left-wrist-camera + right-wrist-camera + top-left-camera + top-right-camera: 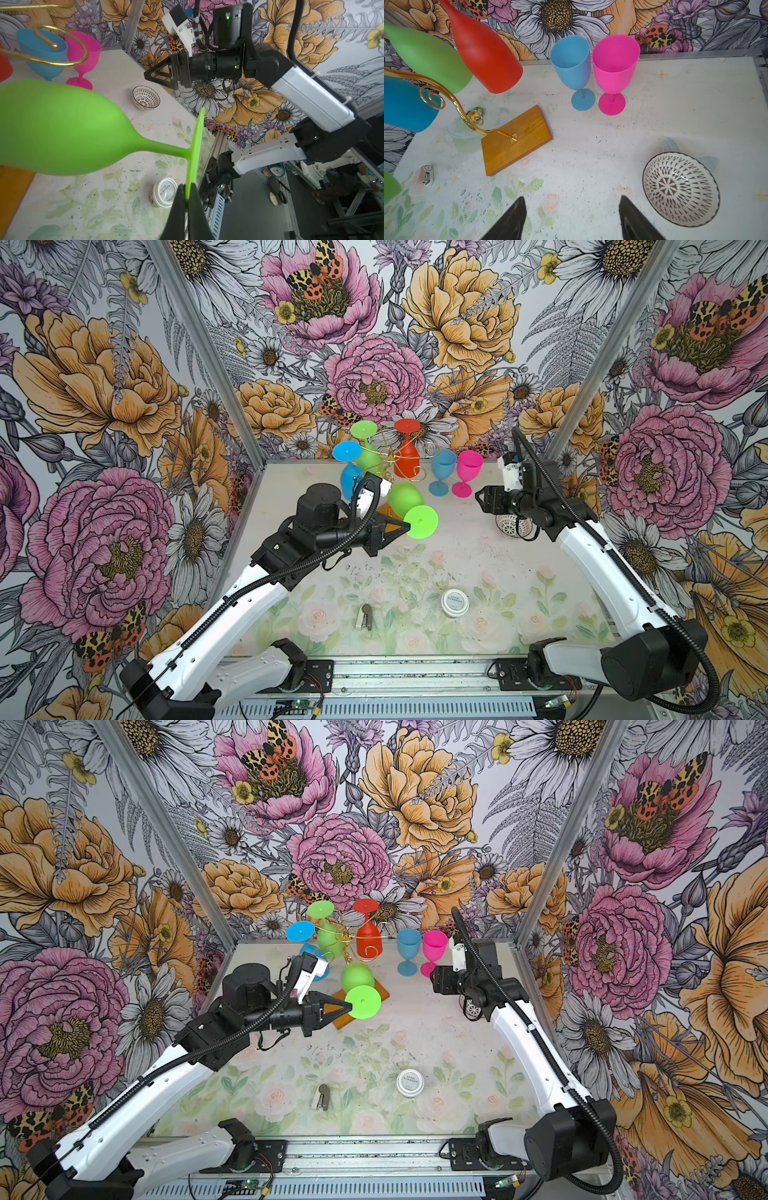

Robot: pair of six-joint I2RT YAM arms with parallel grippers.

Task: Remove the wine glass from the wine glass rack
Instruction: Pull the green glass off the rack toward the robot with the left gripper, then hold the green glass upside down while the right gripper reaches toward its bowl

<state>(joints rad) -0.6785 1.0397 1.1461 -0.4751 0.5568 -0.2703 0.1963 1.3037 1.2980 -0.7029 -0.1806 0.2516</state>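
Observation:
The robot's right gripper will close on the rim of the bowl (398, 186) of the green wine glass that the left gripper is holding by its foot.
My left gripper (405, 526) (188, 193) is shut on the rim of the foot of a green wine glass (405, 497) (62, 128). The glass is tilted above the table, bowl toward the wine glass rack (390, 456), a gold wire stand on an orange wooden base (517, 139). In the left wrist view an empty gold hook (62, 61) curls beside the held glass, apart from it. A blue glass (350, 479), another green glass (366, 457) and a red glass (406, 461) hang upside down on the rack. My right gripper (478, 495) (572, 207) is open and empty above the table, right of the rack.
A light blue glass (442, 470) and a pink glass (467, 472) stand upright right of the rack. A patterned bowl (679, 189) lies under my right arm. A white round tin (455, 602) and a small stapler-like object (365, 616) lie nearer the front.

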